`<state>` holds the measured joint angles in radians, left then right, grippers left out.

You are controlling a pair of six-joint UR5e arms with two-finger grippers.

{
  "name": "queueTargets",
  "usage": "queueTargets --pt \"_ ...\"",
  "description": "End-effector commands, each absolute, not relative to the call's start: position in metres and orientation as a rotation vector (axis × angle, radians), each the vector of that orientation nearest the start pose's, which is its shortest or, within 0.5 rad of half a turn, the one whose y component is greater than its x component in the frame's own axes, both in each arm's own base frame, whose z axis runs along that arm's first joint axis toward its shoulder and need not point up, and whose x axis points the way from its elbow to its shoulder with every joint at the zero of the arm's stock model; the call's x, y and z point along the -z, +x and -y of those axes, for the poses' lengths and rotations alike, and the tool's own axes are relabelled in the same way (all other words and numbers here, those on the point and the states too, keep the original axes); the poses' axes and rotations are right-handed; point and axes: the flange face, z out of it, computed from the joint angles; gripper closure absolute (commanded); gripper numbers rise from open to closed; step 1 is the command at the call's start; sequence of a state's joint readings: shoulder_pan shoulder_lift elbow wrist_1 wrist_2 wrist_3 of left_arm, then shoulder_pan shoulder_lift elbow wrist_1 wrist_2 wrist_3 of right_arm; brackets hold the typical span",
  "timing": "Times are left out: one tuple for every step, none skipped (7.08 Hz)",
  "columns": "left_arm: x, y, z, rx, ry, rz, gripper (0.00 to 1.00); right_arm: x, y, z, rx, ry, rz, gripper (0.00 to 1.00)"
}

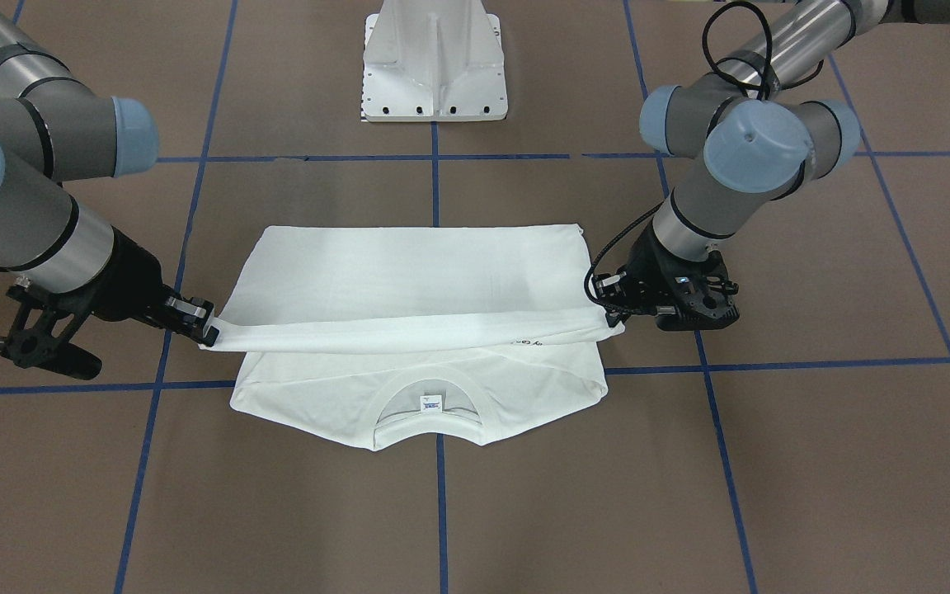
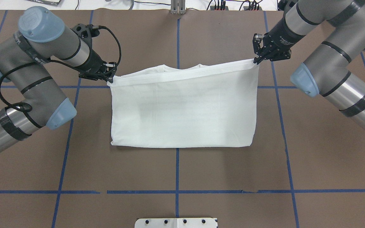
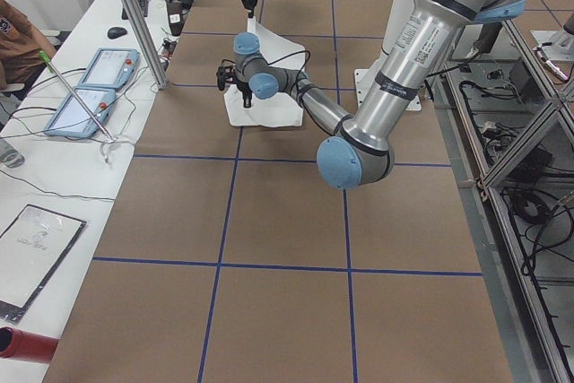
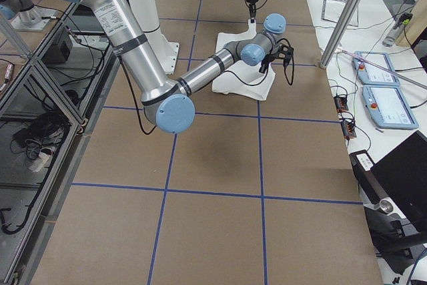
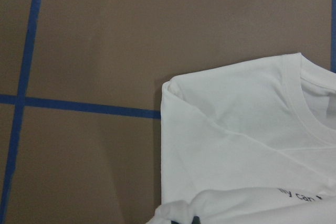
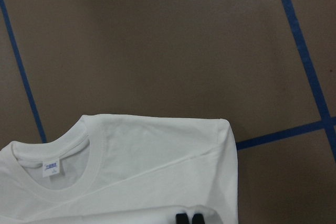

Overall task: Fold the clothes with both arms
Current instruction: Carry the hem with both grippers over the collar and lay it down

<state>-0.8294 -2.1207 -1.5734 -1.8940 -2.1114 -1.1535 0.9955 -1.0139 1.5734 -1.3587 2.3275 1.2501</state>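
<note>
The robot's left gripper will release the raised folded edge, now taut just above the shirt's body, on the white shirt's shoulder (image 1: 603,372) (image 5: 172,121) next to the blue tape line.
The white shirt (image 1: 417,272) lies on the brown table, folded, with its ribbed collar (image 1: 430,417) and small tag (image 1: 430,403) toward the operators' side. My left gripper (image 1: 611,318) and right gripper (image 1: 209,330) are each shut on one end of a raised folded edge, stretched taut between them just above the shirt's body. A bit of black text (image 1: 524,341) shows near the left gripper. In the overhead view the left gripper (image 2: 111,79) and right gripper (image 2: 256,60) hold the far corners of the shirt (image 2: 182,110). The wrist views show the collar (image 6: 79,177) and a shoulder (image 5: 231,108) below.
The white pedestal base (image 1: 435,62) stands behind the shirt. Blue tape lines (image 1: 813,363) grid the brown table. An operators' desk with tablets (image 3: 90,96) and a metal pole (image 3: 134,15) runs along the near side.
</note>
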Motion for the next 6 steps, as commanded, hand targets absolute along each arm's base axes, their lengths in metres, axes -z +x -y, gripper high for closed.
queueTargets --pt "-0.298 0.410 0.570 0.146 0.088 -0.982 1.00 -0.291 -0.335 0.641 -0.328 -0.120 0.992 1.00" --pt "-0.300 0.410 0.572 0.152 0.087 -0.977 1.00 -0.296 -0.345 0.652 -0.327 -0.118 0.968 1.00" --pt "-0.306 0.412 0.575 0.152 0.096 -0.985 1.00 -0.302 -0.350 0.652 -0.301 -0.110 0.957 1.00" --pt "-0.309 0.415 0.578 0.152 0.100 -0.991 1.00 -0.309 -0.360 0.647 -0.283 -0.122 0.950 1.00" --pt "-0.305 0.419 0.581 0.151 0.101 -0.994 1.00 -0.314 -0.361 0.643 -0.265 -0.119 0.948 1.00" --pt "-0.304 0.424 0.586 0.160 0.093 -0.990 1.00 -0.314 -0.371 0.637 -0.243 -0.123 0.948 1.00"
